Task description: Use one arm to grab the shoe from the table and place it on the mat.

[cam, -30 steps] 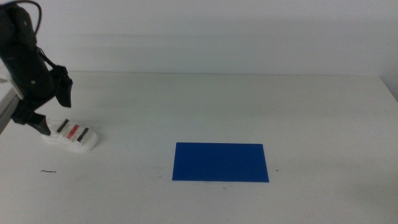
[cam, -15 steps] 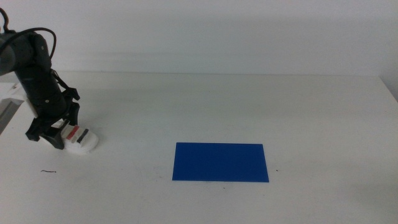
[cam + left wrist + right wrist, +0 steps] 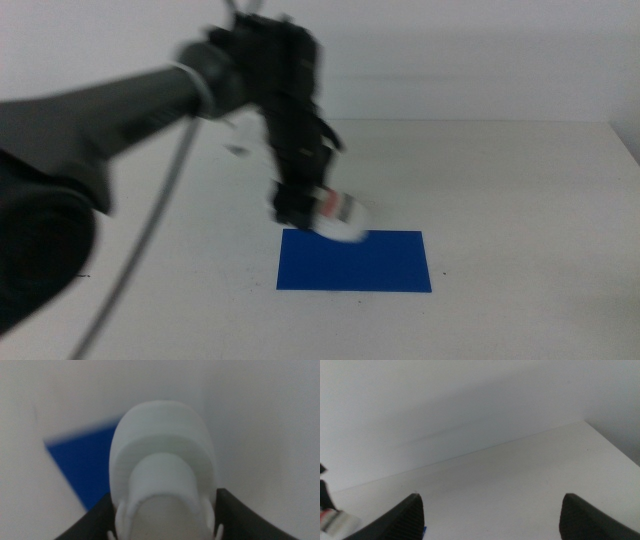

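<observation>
The robot's left gripper should release the white shoe on the middle of the blue mat (image 3: 350, 259), along the mat's long side.
My left arm (image 3: 120, 110) reaches in from the left across the white table (image 3: 520, 190). Its gripper (image 3: 300, 205) is shut on the white shoe (image 3: 340, 213), whose red and dark straps show. It holds the shoe just above the far left part of the blue mat (image 3: 370, 265). In the left wrist view the shoe's white top (image 3: 162, 460) fills the space between the jaws, with the mat (image 3: 87, 467) below it. The left gripper (image 3: 162, 515) grips the shoe from both sides. My right gripper (image 3: 490, 520) is open and empty, out of the middle view.
The table's far edge (image 3: 480, 121) meets a plain white wall. The left arm's thick dark link (image 3: 35, 250) and cable (image 3: 150, 235) cover the table's left side. The right wrist view shows the shoe's end (image 3: 337, 521) at its lower left.
The left gripper closed on the shoe at the table's left side, lifted it and swung it right. It now hangs over the mat's far left part. The picture is motion-blurred.
</observation>
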Controlling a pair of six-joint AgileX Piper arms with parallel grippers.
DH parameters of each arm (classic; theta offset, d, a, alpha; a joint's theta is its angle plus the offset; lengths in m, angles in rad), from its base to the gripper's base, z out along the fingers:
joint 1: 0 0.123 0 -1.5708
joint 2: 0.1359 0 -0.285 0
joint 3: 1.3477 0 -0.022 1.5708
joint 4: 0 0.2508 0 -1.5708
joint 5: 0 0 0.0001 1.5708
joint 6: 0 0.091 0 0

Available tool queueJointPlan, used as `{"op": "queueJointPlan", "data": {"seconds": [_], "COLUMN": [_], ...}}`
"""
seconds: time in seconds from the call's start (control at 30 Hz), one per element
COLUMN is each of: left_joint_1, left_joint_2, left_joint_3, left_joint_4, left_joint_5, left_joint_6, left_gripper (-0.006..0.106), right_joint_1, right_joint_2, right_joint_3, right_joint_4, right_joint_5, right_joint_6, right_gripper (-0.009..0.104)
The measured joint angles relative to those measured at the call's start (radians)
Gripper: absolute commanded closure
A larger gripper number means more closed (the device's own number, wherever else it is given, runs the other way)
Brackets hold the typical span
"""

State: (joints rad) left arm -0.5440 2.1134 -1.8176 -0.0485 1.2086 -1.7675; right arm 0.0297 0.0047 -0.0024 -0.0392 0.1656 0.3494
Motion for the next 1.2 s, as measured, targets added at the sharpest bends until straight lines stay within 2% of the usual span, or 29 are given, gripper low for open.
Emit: {"op": "queueJointPlan", "data": {"seconds": [0.17,0.4,0.47,0.5,0.57,0.63,0.7,0.8,0.93,1.2], "left_joint_1": [-0.097,-0.123,-0.123,-0.123,-0.123,-0.123,-0.123,-0.123,-0.123,-0.123], "left_joint_2": [0.069,0.097,0.099,0.101,0.103,0.103,0.103,0.103,0.103,0.103], "left_joint_3": [-0.029,-0.032,-0.034,-0.034,-0.034,-0.034,-0.034,-0.034,-0.036,-0.036], "left_joint_4": [-0.045,-0.066,-0.059,-0.057,-0.051,-0.045,-0.055,-0.085,-0.078,0.003], "left_joint_5": [0.002,0.007,0.007,0.007,0.007,0.009,0.009,0.01,0.01,0.01], "left_joint_6": [-0.071,-0.079,0.05,0.171,0.475,0.888,1.226,1.598,1.831,2.056], "left_gripper": [0.102,0.102,0.102,0.102,0.102,0.102,0.102,0.102,0.102,0.102], "right_joint_1": [0.0,0.0,0.0,0.0,0.0,0.0,0.0,0.0,0.0,0.0], "right_joint_2": [0.0,0.0,0.0,0.0,0.0,0.0,0.0,0.0,0.0,0.0], "right_joint_3": [0.0,0.0,0.0,0.0,0.0,0.0,0.0,0.0,0.0,0.0], "right_joint_4": [0.0,0.0,0.0,0.0,0.0,0.0,0.0,0.0,0.0,0.0], "right_joint_5": [0.0,0.0,0.0,0.0,0.0,0.0,0.0,0.0,0.0,0.0], "right_joint_6": [0.0,0.0,0.0,0.0,0.0,0.0,0.0,0.0,0.0,0.0], "right_gripper": [0.016,0.016,0.016,0.016,0.016,0.016,0.016,0.016,0.016,0.016]}}
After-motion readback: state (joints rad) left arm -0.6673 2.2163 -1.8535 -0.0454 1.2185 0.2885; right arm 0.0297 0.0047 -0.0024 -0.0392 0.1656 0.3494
